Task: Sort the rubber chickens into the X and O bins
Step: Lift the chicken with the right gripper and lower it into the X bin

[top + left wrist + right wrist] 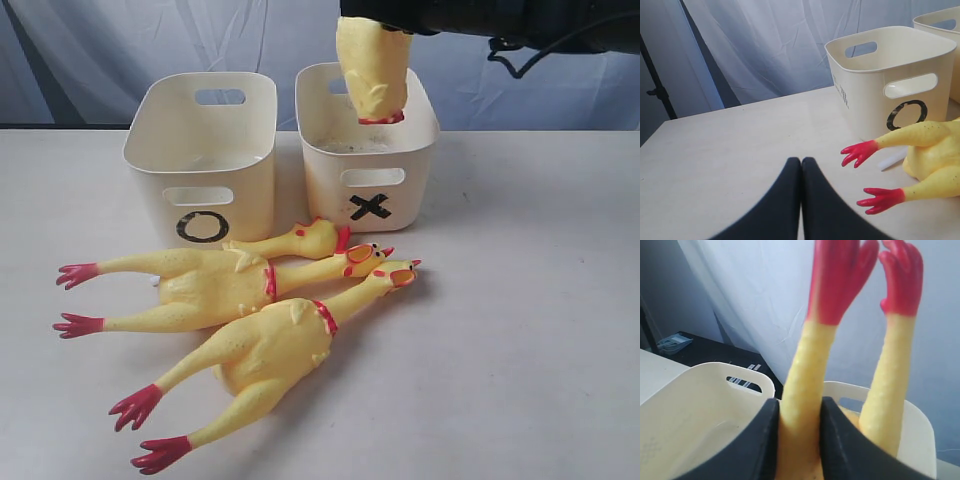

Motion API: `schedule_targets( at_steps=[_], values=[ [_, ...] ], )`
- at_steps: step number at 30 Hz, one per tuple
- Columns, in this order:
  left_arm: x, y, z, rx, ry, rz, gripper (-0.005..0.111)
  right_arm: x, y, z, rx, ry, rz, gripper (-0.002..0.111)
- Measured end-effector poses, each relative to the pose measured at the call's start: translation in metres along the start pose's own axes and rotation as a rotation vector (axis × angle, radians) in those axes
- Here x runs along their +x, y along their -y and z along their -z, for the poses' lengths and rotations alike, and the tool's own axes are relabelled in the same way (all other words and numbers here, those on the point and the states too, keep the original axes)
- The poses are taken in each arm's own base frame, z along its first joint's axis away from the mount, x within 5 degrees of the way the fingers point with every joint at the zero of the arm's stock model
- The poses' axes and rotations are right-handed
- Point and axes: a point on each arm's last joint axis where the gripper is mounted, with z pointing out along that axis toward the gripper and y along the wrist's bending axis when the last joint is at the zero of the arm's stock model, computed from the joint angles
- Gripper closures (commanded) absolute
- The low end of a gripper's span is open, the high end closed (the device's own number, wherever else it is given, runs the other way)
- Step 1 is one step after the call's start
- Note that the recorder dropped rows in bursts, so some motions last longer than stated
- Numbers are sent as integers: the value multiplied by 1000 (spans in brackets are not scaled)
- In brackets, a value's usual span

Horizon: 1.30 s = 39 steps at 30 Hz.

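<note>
Next, I let go of the headless chicken body with my right gripper inside the X bin (367, 143), just behind the bin's front handle hole.
A headless yellow chicken body (372, 70) hangs neck-down over the X bin (330, 190), held from above by my right arm (480, 20). My right gripper (799, 412) is shut on one of its legs (807, 365); the other leg (887, 380) stands free beside it, red feet upward. The O bin (250, 200) stands left of the X bin. Two whole chickens (215, 285) (270, 350) lie in front of the bins, with the head-and-neck piece (300, 240) behind them. My left gripper (801, 162) is shut on nothing, held back from the chickens, out of the exterior view (860, 152).
A white stick (892, 159) lies on the table by the O bin (865, 100). Grey cloth hangs behind the table. Two cream bin rims (690, 405) (920, 430) show below the held body; their marks are hidden there.
</note>
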Motion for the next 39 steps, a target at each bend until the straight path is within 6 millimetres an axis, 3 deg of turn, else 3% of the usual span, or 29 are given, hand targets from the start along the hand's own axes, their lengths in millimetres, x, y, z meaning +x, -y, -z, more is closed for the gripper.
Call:
schedule_targets(
  at_steps=[9, 18, 21, 25, 27, 29, 39],
  values=[
    [0, 0, 0, 0, 0, 0, 107, 13, 8, -29, 30, -29, -3, 109],
    [0, 0, 0, 0, 0, 0, 107, 33, 16, -42, 100, -85, -11, 108],
    [0, 0, 0, 0, 0, 0, 107, 40, 15, -46, 83, -99, -29, 93],
    [0, 0, 0, 0, 0, 0, 107, 50, 14, -53, 66, -121, -40, 61],
    [0, 0, 0, 0, 0, 0, 107, 53, 12, -55, 50, -126, -43, 51],
    [0, 0, 0, 0, 0, 0, 107, 54, 11, -55, 37, -125, -44, 47],
    [0, 0, 0, 0, 0, 0, 107, 45, 7, -50, 7, -101, -110, 47]
  ],
)
